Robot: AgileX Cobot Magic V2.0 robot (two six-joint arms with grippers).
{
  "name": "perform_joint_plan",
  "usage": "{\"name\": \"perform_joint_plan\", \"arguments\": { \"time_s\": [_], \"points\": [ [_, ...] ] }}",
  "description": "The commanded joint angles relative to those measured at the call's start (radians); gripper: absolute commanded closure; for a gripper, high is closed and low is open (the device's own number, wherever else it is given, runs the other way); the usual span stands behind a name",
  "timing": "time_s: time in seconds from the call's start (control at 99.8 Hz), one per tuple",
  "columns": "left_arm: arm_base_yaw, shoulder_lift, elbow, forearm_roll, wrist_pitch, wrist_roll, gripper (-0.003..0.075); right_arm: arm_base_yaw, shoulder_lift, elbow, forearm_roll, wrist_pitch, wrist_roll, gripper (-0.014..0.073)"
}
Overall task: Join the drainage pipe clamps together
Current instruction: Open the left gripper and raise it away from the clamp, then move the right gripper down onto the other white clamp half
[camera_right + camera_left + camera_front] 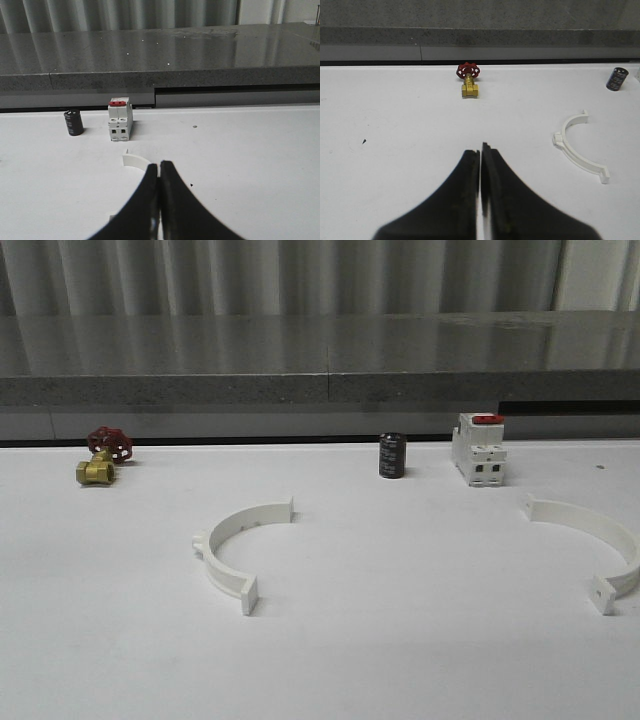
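Observation:
Next, my right gripper goes to the middle of the white clamp's curve [624,540] and closes there, leaving both of the clamp's ends free.
Two white half-ring drainage pipe clamps lie flat and far apart on the white table. One clamp [238,553] sits left of centre, its open side facing right; the left wrist view has it [577,147] off to the side of my left gripper [481,148]. That gripper is shut with nothing in it. The other clamp [600,545] lies at the right edge, open side facing left. In the right wrist view its curved end [136,160] pokes out just behind my right gripper [160,165], which is shut, empty and hides most of the arc.
A brass valve with a red handwheel [103,455] sits at the back left. A black cylinder [392,456] and a white breaker with a red switch [479,449] stand at the back right. A grey stone ledge [320,360] runs behind the table.

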Motion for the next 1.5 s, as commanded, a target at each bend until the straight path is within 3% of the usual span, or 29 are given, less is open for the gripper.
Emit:
{"name": "perform_joint_plan", "arguments": {
  "time_s": [0.0, 0.241, 0.651, 1.002, 1.122, 1.293, 1.343, 1.383, 1.493],
  "points": [
    [0.0, 0.007, -0.024, -0.019, -0.063, 0.001, 0.0741, -0.007, -0.019, -0.036, -0.015, -0.087, -0.006, 0.0662],
    [0.0, 0.007, -0.024, -0.019, -0.063, 0.001, 0.0741, -0.007, 0.074, -0.215, -0.008, 0.059, -0.006, 0.0662],
    [0.0, 0.007, -0.024, -0.019, -0.063, 0.001, 0.0741, -0.007, 0.735, -0.748, 0.003, 0.488, -0.006, 0.0662],
    [0.0, 0.007, -0.024, -0.019, -0.063, 0.001, 0.0741, -0.007, 1.072, -0.857, 0.017, 0.514, -0.006, 0.0646],
    [0.0, 0.007, -0.024, -0.019, -0.063, 0.001, 0.0741, -0.007, 1.119, -0.857, 0.044, 0.52, -0.006, 0.0494],
    [0.0, 0.007, -0.024, -0.019, -0.063, 0.001, 0.0741, -0.007, 1.146, -0.857, 0.046, 0.515, -0.006, 0.0053],
    [0.0, 0.007, -0.024, -0.019, -0.063, 0.001, 0.0741, -0.007, 1.146, -0.857, 0.046, 0.512, -0.006, -0.0039],
    [0.0, 0.007, -0.024, -0.019, -0.063, 0.001, 0.0741, -0.007, 1.146, -0.857, 0.046, 0.505, -0.006, -0.0076],
    [0.0, 0.007, -0.024, -0.019, -0.063, 0.001, 0.0741, -0.007, 1.167, -0.859, 0.046, 0.482, -0.006, -0.0031]
  ]
}}
